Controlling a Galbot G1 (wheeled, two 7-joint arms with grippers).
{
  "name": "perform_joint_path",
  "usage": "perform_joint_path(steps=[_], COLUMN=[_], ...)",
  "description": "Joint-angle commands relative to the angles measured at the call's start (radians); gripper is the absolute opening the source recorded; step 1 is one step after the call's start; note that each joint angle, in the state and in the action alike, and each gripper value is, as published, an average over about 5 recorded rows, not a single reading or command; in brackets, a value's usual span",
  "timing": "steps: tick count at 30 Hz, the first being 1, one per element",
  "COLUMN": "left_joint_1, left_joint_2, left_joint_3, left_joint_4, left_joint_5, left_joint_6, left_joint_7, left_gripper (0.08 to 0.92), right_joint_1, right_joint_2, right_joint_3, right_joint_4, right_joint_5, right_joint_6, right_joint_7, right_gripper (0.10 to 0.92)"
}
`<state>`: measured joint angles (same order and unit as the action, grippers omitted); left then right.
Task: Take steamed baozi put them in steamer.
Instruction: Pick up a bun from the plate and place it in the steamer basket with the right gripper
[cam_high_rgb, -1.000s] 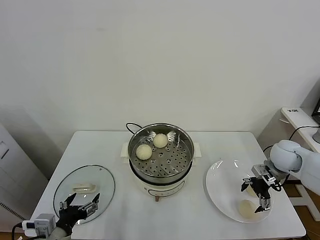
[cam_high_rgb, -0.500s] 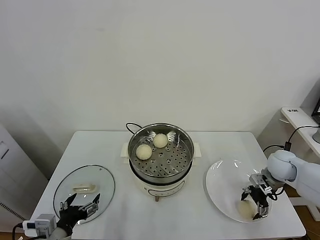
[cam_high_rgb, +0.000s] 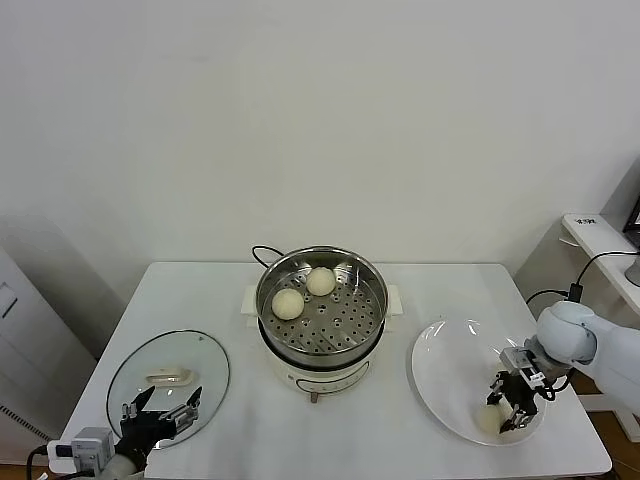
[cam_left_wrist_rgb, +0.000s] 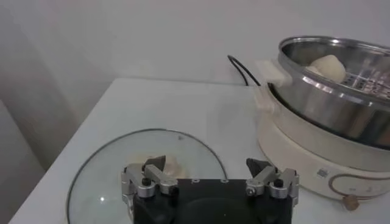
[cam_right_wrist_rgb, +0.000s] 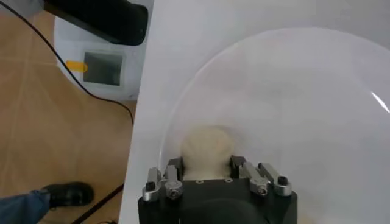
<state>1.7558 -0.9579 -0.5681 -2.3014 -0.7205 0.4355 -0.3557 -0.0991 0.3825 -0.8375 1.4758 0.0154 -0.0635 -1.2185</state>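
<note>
My right gripper is going to release the baozi, still down in the white plate, on the front part of the steel basket (cam_high_rgb: 323, 340), in front of the two baozi that are inside it.
The steamer (cam_high_rgb: 372, 300) stands mid-table, a steel perforated basket on a cream pot base, with two steamed baozi (cam_high_rgb: 288, 303) (cam_high_rgb: 320, 281) inside. One more round cream baozi (cam_high_rgb: 490, 420) lies near the front rim of the white plate (cam_high_rgb: 440, 370). My right gripper (cam_high_rgb: 508, 415) is down in the plate with its fingers pressed on both sides of that baozi (cam_right_wrist_rgb: 207, 146); the right gripper (cam_right_wrist_rgb: 206, 162) is shut on it. My left gripper (cam_high_rgb: 160, 420) waits open at the table's front left, over the glass lid (cam_left_wrist_rgb: 201, 146). The left gripper (cam_left_wrist_rgb: 210, 164) holds nothing.
The flat glass lid (cam_high_rgb: 165, 375) lies front left. A black cord (cam_high_rgb: 262, 255) runs behind the steamer (cam_left_wrist_rgb: 329, 103). The plate (cam_right_wrist_rgb: 292, 91) sits close to the table's right edge; beyond it are floor, a cable and a white device (cam_right_wrist_rgb: 100, 67).
My right gripper came down from above the plate onto the front baozi, and its fingers went from wide open to shut around it. The left arm stayed put.
</note>
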Motion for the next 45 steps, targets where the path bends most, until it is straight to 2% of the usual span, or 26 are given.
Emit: perform_joint_path(steps=[1,8,18,24,31,37,45], left_joint_1=[-0.006,-0.014,-0.02,-0.024,-0.024,-0.031,-0.036], left_joint_2=[0.003,0.004,0.008,0.005,0.002,0.005,0.005], left_joint_3=[0.005,0.009,0.016,0.021,0.018,0.019,0.021], left_joint_4=[0.006,0.004,0.002,0.003,0.005,0.007,0.009], left_joint_5=[0.0,0.0,0.0,0.0,-0.001,-0.001,-0.002], left_joint_6=[0.003,0.004,0.002,0.002,-0.002,-0.002,-0.002], left_joint_7=[-0.001,-0.001,0.0,0.0,0.001,0.001,0.001], left_gripper=[0.823,0.823,0.823,0.823,0.823,0.823,0.823], right_joint_1=[0.44,0.771,0.839,0.76,0.665,0.6,0.515], right_joint_2=[0.02,0.216,0.564,0.705,0.763,0.759,0.763], right_joint_3=[-0.202,-0.307,-0.297,-0.275,-0.237,-0.237,-0.22], right_joint_4=[-0.013,-0.109,-0.24,-0.243,-0.159,-0.079,-0.057], right_joint_5=[0.107,0.241,0.305,0.226,0.087,-0.027,-0.128], right_joint_6=[0.009,0.098,0.42,0.593,0.789,0.855,0.898], right_joint_7=[-0.024,-0.028,-0.064,-0.044,-0.043,-0.054,-0.068], right_gripper=[0.45,0.45,0.458,0.458,0.458,0.458,0.458])
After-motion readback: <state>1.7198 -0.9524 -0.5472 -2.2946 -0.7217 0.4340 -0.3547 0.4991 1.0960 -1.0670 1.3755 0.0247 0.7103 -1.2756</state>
